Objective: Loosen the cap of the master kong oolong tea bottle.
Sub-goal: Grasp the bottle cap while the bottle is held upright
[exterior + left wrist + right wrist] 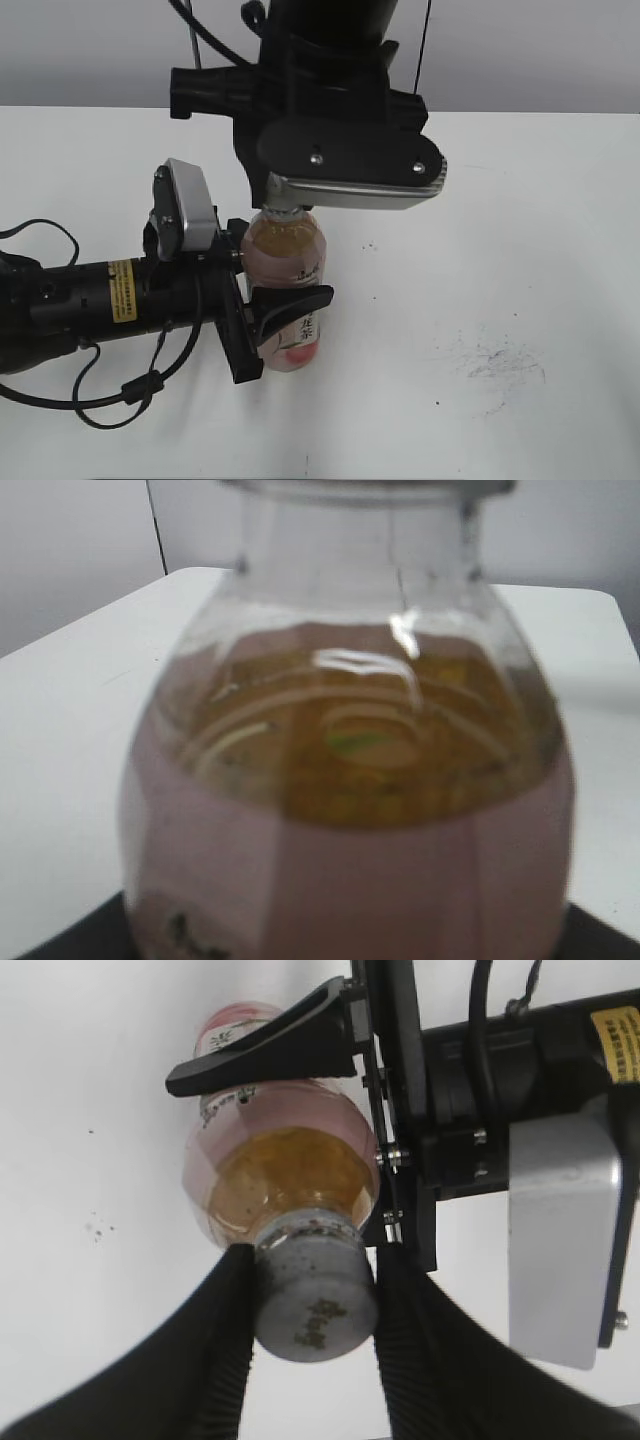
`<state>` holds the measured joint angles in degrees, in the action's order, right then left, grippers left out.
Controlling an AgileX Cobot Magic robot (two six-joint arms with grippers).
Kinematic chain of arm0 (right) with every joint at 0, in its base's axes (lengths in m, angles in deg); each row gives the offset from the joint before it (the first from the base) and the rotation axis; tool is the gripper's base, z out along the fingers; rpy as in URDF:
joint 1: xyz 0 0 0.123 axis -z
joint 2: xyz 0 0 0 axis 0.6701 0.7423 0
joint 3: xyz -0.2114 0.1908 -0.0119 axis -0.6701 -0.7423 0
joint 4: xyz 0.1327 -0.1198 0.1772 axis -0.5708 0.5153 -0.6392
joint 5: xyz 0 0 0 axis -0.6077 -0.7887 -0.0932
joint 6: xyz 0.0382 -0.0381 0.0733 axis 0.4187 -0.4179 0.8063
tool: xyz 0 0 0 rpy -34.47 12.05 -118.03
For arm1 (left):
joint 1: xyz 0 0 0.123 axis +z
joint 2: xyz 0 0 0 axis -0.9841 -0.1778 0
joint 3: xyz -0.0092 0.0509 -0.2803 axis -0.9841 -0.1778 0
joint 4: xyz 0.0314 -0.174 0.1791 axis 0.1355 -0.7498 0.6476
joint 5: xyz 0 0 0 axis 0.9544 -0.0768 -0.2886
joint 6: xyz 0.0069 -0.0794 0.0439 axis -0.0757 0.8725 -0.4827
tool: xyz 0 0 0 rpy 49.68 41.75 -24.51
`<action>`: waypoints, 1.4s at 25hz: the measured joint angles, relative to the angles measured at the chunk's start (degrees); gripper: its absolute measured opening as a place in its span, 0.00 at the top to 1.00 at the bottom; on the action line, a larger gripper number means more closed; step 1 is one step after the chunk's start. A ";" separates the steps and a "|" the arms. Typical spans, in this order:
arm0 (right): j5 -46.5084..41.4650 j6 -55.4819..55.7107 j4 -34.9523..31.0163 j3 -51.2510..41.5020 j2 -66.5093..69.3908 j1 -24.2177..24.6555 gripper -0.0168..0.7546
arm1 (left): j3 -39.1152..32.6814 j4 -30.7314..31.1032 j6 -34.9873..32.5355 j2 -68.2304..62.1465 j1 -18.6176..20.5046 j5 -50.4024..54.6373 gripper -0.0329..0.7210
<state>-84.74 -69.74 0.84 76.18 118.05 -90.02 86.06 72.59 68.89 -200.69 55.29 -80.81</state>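
My right gripper is turned far round while the cap still sits on the bottle's neck, so it should open, turn back and regrip the cap's sides [315, 1295].
The master kong oolong tea bottle [285, 255] stands upright on the white table, amber tea above its pink-and-white label. My left gripper [272, 322] comes in from the left and is shut on the bottle's body. The bottle fills the left wrist view [350, 780], blurred. My right gripper [283, 208] comes down from above and hides most of the cap in the exterior view. In the right wrist view its two black fingers [312, 1260] press both sides of the grey cap [318, 1310], which has a dark mark on top. The bottle [285, 1175] and left finger [270, 1055] show beyond.
The white table [520, 200] spreads to the right of the bottle, with dark scuff marks [495, 365] at the front right. Black cables [60, 240] trail beside the left arm at the left edge.
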 joint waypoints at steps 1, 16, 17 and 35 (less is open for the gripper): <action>-0.06 1.55 -0.06 0.00 0.00 0.00 0.63 | 0.00 0.05 -0.05 0.00 0.00 0.00 0.45; 0.49 69.47 -0.62 0.24 0.00 -0.06 0.30 | 0.00 0.06 0.05 0.00 0.00 0.13 0.45; 0.49 77.80 -0.30 0.24 0.00 -0.06 0.30 | 0.00 0.06 0.05 0.00 0.00 0.13 0.45; 0.49 159.27 0.60 0.24 0.00 -0.06 0.35 | 0.00 0.06 0.05 0.00 0.00 0.13 0.45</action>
<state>-84.25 89.53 1.43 76.42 118.05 -90.08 86.06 72.64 68.94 -200.69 55.29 -80.68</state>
